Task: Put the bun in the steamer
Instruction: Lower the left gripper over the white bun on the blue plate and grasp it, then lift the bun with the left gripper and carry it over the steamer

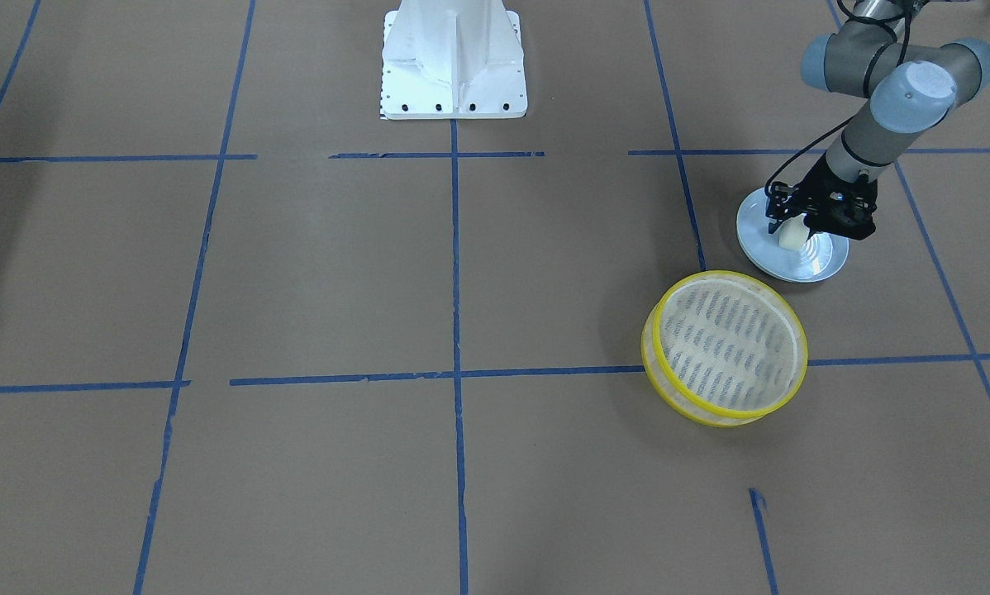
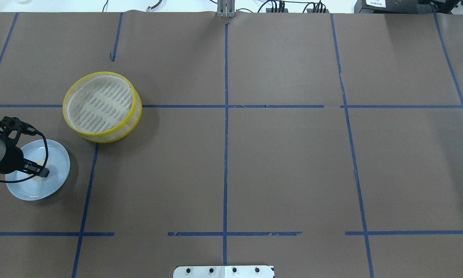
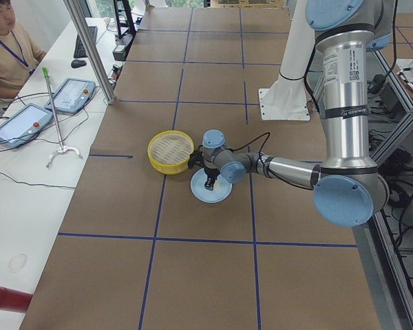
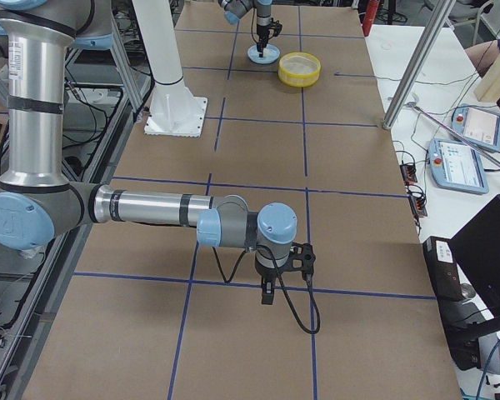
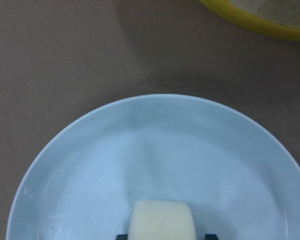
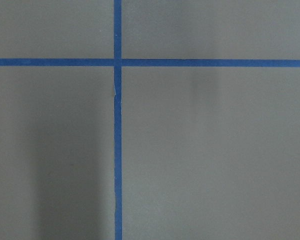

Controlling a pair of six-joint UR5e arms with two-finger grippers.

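Note:
My left gripper is going to set the bun down on the cloth in the middle of the yellow-rimmed steamer (image 1: 732, 344) and let go.
The bun (image 1: 790, 239) is a small cream-white lump on the pale blue plate (image 1: 821, 263). My left gripper (image 1: 795, 228) is down over the plate, its two fingers open on either side of the bun and not yet shut on it. In the left wrist view the bun (image 5: 161, 220) sits at the bottom edge between the dark fingertips. The yellow-rimmed steamer (image 1: 683, 403) stands empty just beside the plate and also shows in the overhead view (image 2: 100, 137). My right gripper (image 4: 267, 297) hangs over bare table far from both and shows only in the exterior right view; it is open.
Brown paper with blue tape lines covers the table. The white robot base (image 1: 454, 62) stands at the middle of my side. An operator (image 3: 7, 48) sits at a side desk with tablets (image 3: 20, 124).

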